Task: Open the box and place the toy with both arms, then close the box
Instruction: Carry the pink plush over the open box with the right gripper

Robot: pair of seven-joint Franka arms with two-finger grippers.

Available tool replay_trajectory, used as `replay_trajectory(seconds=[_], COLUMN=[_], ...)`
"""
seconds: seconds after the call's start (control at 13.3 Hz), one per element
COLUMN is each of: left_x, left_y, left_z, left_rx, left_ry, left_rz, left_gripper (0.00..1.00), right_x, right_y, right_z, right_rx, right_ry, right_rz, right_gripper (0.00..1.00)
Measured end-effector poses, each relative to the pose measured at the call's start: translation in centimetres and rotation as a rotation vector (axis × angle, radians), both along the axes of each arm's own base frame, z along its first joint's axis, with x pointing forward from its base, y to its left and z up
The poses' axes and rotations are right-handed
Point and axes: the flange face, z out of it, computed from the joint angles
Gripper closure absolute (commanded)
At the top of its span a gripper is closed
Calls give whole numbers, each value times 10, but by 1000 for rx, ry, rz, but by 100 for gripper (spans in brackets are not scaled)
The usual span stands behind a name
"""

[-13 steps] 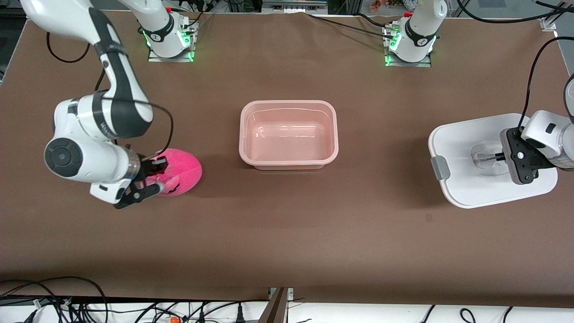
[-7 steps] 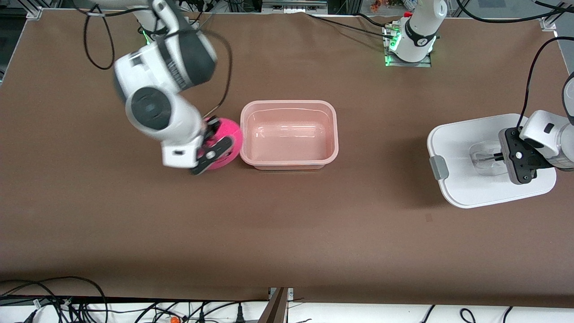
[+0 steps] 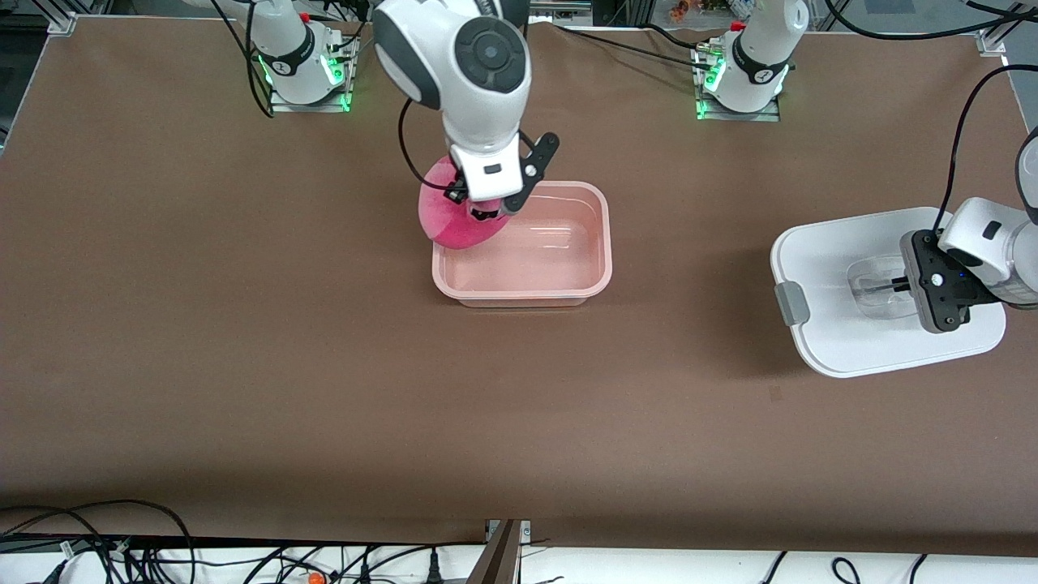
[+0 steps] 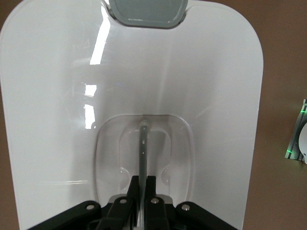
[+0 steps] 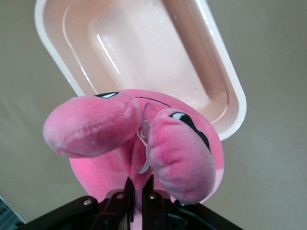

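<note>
The hot-pink plush toy will go down in the middle of the open pale pink box base (image 3: pixel 535 261) (image 5: pixel 148 52) from my right gripper.
The open pale pink box base (image 3: pixel 568 288) sits mid-table, also in the right wrist view (image 5: pixel 158 52). My right gripper (image 3: pixel 486 212) is shut on the hot-pink plush toy (image 3: pixel 446 219) and holds it in the air over the box's corner toward the right arm's end; the toy fills the right wrist view (image 5: pixel 144 143), pinched between the gripper (image 5: pixel 141 189). The white lid (image 3: pixel 843 341) is held in the air at the left arm's end. My left gripper (image 3: pixel 896 284) is shut on the lid's clear centre handle (image 4: pixel 142 143), seen in the left wrist view (image 4: pixel 143 184).
A grey clip (image 3: pixel 792 304) sits on the lid's edge toward the box, and shows in the left wrist view (image 4: pixel 148 12). Both arm bases (image 3: pixel 302 69) (image 3: pixel 742 77) stand along the table's edge farthest from the front camera. Cables lie off the near edge.
My right arm lifted the toy from the table at its end and carried it up over the box's corner. The left gripper stays on the lid handle; the lid shifted slightly.
</note>
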Motion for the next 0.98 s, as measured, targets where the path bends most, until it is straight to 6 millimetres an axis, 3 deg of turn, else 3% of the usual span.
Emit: replay_trajectory(seconds=[0.23,0.53,0.98], left_x=[0,0,0], left_y=[0,0,0], left_z=[0,0,0], left_rx=[0,0,0], left_ry=[0,0,0], left_rz=[0,-1,0], left_gripper=[100,100,100], right_x=[-14,-8,-9], right_y=[21,29,51], right_z=[-12,-37,-85], right_rx=[-33,-93,-123], right_ry=[-2,-16,-28], right_rz=[113,255,310], right_gripper=[100,100,100])
